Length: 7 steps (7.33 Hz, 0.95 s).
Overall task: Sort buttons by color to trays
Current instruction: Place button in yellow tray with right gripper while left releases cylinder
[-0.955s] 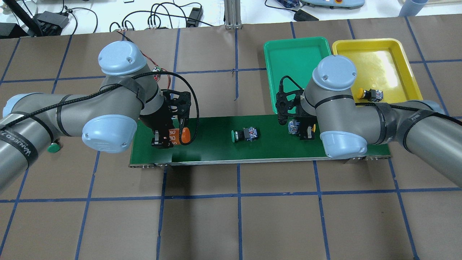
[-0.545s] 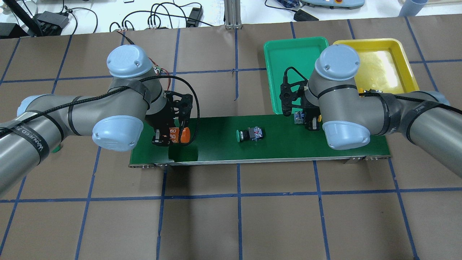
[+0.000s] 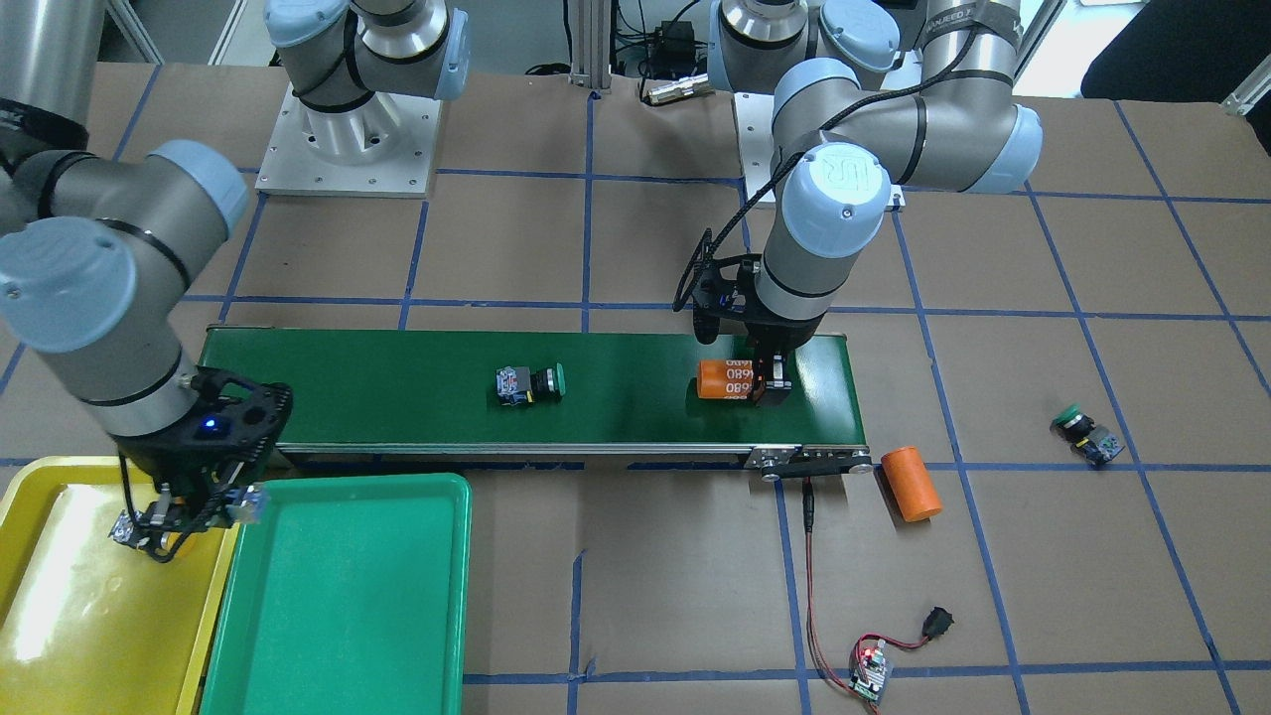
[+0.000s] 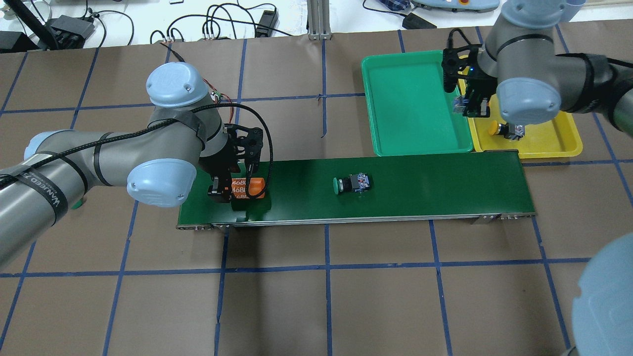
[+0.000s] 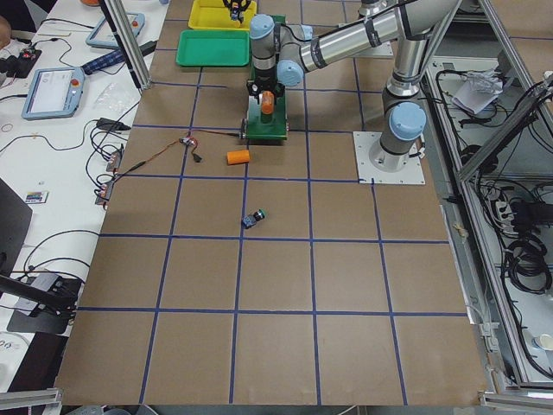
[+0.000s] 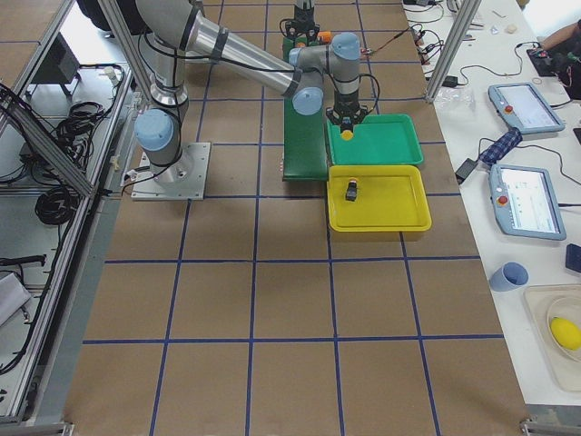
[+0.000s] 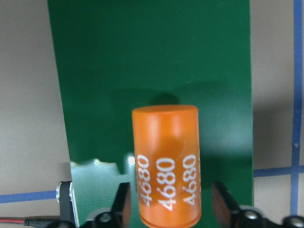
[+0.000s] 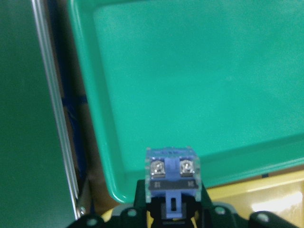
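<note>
Next, I close my left gripper on the middle of the orange cylinder (image 3: 912,483) that is lying on the table just off the end of the conveyor belt.
My right gripper (image 4: 473,105) is shut on a yellow-capped button (image 8: 172,177) and hangs in the air over the seam between the green tray (image 4: 410,94) and the yellow tray (image 4: 550,139). Another yellow button (image 4: 504,129) lies inside the yellow tray. On the conveyor belt (image 4: 420,188) a green button (image 4: 351,184) lies on its side. A second green button (image 3: 1082,437) rests on the table past the belt's other end. My left gripper (image 7: 172,209) is open, its fingers astride an orange 4680 cylinder (image 4: 247,188) that lies on the belt.
A second orange cylinder (image 3: 911,484) lies on the table just off the belt's end, near a small circuit board (image 3: 869,670) with red wires. Cables and tablets line the far table edge. The green tray holds nothing.
The right arm lifted the yellow button off the belt and carried it away to the trays. The green button drifted right along the belt. The left gripper's orange cylinder now lies flat on the belt.
</note>
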### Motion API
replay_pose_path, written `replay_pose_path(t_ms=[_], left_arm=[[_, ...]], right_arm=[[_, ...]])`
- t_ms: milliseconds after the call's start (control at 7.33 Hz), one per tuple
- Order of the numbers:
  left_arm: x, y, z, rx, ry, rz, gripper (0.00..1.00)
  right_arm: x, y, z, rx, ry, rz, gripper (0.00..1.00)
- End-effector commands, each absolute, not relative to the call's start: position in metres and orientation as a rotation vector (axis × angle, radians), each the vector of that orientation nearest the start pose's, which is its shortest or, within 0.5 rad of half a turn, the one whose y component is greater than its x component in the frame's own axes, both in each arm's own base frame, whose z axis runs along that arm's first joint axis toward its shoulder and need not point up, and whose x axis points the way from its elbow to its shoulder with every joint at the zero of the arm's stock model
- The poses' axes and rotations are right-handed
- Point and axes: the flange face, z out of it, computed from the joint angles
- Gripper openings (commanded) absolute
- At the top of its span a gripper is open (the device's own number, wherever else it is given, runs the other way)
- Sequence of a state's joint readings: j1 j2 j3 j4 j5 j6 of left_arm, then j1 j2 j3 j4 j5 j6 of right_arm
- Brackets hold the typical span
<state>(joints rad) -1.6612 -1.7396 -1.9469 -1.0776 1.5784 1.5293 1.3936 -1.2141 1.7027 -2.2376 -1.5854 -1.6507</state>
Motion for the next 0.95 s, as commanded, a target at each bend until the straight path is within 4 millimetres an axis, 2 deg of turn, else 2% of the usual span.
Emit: replay_pose_path(t_ms=[0,136,273,409,545,682,818], left_arm=[[-0.15,-0.497,0.287,-2.205,-2.221,-0.038,1.0],[-0.097,-0.512,0.289,-2.084,-2.326,-0.012,1.0],[-0.043,-0.533,0.29,-1.94,-2.433,0.025,1.0],[-0.016,-0.556,0.31,-1.908,-2.497,0.075,1.0],[-0.008,-0.575,0.315,-1.752,-2.621,0.088,1.0],[-0.002,-0.583,0.31,-1.461,-2.792,0.063,1.0],[0.0,-0.592,0.304,-1.305,-2.861,0.059,1.0]], right_arm=[[-0.048,-0.645,0.286,-2.248,2.376,-0.219,0.04],[-0.063,-0.658,0.273,-2.25,2.374,-0.223,0.07],[-0.074,-0.662,0.266,-2.236,2.381,-0.214,0.27],[-0.079,-0.662,0.261,-2.249,2.353,-0.221,0.57],[-0.078,-0.663,0.259,-2.253,2.332,-0.246,1.0],[-0.079,-0.663,0.262,-2.252,2.338,-0.25,1.0],[-0.078,-0.662,0.27,-2.252,2.347,-0.258,1.0]])
